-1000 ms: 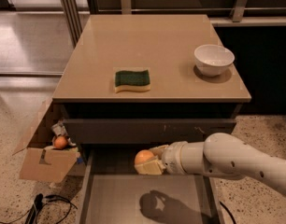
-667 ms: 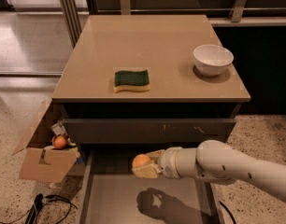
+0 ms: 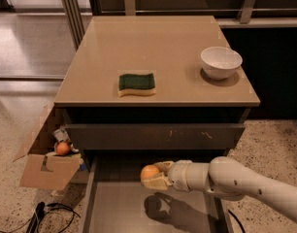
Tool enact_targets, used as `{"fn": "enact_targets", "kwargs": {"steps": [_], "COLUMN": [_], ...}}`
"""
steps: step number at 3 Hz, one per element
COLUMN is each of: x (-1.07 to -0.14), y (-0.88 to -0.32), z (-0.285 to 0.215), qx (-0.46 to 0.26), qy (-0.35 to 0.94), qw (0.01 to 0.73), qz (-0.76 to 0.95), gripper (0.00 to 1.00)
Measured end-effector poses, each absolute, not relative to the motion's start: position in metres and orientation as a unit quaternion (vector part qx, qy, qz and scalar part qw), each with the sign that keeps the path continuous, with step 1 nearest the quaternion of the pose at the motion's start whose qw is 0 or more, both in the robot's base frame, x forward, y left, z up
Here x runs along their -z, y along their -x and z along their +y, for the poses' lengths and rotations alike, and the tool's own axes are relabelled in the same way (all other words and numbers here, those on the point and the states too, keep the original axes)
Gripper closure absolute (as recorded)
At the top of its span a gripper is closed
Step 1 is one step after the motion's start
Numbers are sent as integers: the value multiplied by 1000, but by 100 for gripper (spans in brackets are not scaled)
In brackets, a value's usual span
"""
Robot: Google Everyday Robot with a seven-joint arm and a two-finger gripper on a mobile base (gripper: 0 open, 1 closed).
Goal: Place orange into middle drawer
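Note:
My gripper is to let go of the orange on the bottom of the drawer near the middle (image 3: 159, 195) of the open tray.
The orange (image 3: 149, 172) is round and bright and sits between the pale fingers (image 3: 159, 181) of my gripper (image 3: 156, 174), which is shut on it. The gripper holds it above the floor of the open middle drawer (image 3: 124, 203), a shallow grey-brown tray pulled out below the dark drawer front panel (image 3: 153, 136). The arm reaches in from the lower right. Its shadow falls on the drawer floor under the orange.
On the tan cabinet top (image 3: 158, 38) lie a green sponge (image 3: 137, 83) and a white bowl (image 3: 221, 61). A cardboard box (image 3: 46, 166) with a small reddish-orange ball (image 3: 62, 148) stands on the floor at the left. Cables (image 3: 41, 212) lie near the drawer's left corner.
The gripper with the orange has moved slightly lower over the open drawer. The view has not shifted.

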State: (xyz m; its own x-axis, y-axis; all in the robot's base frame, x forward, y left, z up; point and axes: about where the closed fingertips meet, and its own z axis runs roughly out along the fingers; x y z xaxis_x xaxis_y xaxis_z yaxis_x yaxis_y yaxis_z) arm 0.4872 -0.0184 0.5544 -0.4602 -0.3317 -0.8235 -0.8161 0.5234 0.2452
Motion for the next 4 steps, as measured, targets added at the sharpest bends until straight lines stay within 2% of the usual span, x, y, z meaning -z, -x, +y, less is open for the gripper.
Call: {"fn": "enact_targets", "kwargs": {"steps": [2, 4], "x": [-544, -478], "y": [-494, -487], "z": [-33, -29], "qx": [-331, -331], "qy": [373, 381], "qw": [392, 329], "qz": [773, 798], "gripper": [100, 100]}}
